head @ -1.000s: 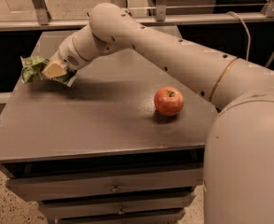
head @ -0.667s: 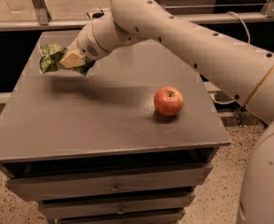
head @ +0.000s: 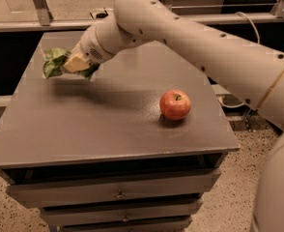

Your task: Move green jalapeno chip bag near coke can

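Note:
The robot's gripper needs to release the green jalapeno chip bag on the grey table's rear part (head: 154, 43), behind the red apple.
My gripper (head: 70, 64) is shut on the green jalapeno chip bag (head: 53, 62) and holds it a little above the left rear part of the grey table (head: 84, 129). The bag is crumpled, shiny green, and sticks out to the left of the tan fingers (head: 75, 62). The white arm reaches in from the upper right across the table. The coke can is out of view; no red can shows anywhere on the table.
A round red apple (head: 175, 104) sits on the table's right half, near the right edge. Drawers (head: 118, 195) run below the tabletop. A metal rail and glass stand behind the table. The floor is speckled.
The arm has carried the bag rightward and a little up, from the table's far left edge toward its middle. The view has not shifted. The apple has not moved on the table.

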Available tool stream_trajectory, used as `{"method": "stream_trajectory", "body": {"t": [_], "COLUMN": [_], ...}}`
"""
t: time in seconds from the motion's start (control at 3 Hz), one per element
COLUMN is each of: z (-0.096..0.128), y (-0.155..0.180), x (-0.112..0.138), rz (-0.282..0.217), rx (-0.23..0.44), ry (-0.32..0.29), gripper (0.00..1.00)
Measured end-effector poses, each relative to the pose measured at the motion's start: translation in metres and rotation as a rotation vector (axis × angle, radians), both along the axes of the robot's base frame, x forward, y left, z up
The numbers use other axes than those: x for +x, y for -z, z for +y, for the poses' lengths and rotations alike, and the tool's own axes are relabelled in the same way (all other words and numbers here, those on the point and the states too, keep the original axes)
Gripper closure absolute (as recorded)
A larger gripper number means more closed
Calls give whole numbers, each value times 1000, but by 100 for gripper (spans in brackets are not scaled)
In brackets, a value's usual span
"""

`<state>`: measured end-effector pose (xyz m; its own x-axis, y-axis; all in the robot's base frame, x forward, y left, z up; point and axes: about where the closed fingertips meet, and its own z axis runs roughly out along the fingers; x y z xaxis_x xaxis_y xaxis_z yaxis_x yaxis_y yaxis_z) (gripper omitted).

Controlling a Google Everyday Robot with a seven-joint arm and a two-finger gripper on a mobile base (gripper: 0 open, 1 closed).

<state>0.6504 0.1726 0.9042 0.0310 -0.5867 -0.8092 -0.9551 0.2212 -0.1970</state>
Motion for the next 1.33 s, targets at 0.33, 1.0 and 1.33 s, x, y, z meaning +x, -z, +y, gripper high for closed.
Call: {"method": "stream_trajectory", "body": {"t": [0.33,1.0,1.33], "z": [-46,-209,-248], "y": [0,-24,-29], "x": [7,60,88], "rz": [-19,-102,-115], "rx": [-36,-164,-188], "ry": [86,363,424], "gripper": [100,100,100]}}
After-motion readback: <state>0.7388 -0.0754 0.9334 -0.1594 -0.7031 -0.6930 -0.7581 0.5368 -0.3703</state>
